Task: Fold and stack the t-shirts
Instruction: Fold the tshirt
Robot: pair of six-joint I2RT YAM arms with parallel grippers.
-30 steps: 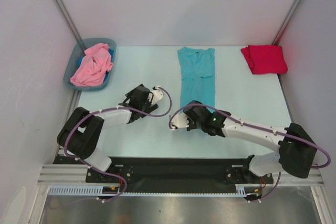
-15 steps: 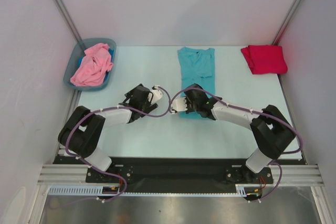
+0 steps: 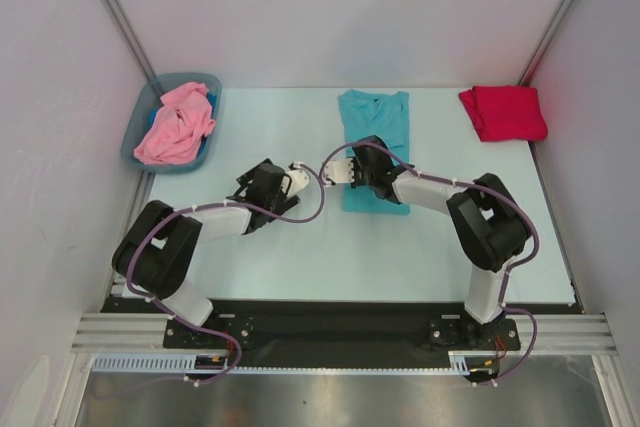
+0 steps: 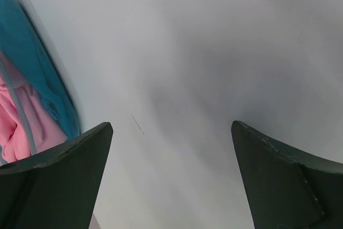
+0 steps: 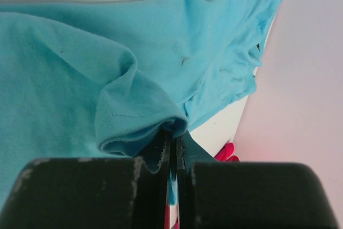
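Note:
The teal t-shirt's top layer bunches short of its side edge, so my right gripper should release it and pinch the layer nearer that edge [image 5: 115,52].
The teal t-shirt [image 3: 376,132] lies lengthwise at the middle back of the table, collar away from me. My right gripper [image 3: 364,173] is over its near half, shut on a bunched fold of the teal t-shirt [image 5: 80,73], which hangs from the fingertips [image 5: 170,139] in the right wrist view. A red t-shirt [image 3: 503,112] lies folded at the back right. The pink t-shirt [image 3: 176,123] is crumpled in the bin. To the left of the teal shirt, my left gripper [image 3: 275,192] is open and holds nothing; its fingers [image 4: 64,170] frame only bare table.
The grey-blue plastic bin [image 3: 131,145] stands at the back left corner, with a blue cloth [image 4: 32,73] under the pink shirt [image 4: 21,132]. White walls close in the table on three sides. A corner of the red shirt [image 5: 225,153] shows beyond the right fingers.
The right arm has reached away from its base, carrying the teal shirt's near end up toward the collar. The left arm has hardly moved.

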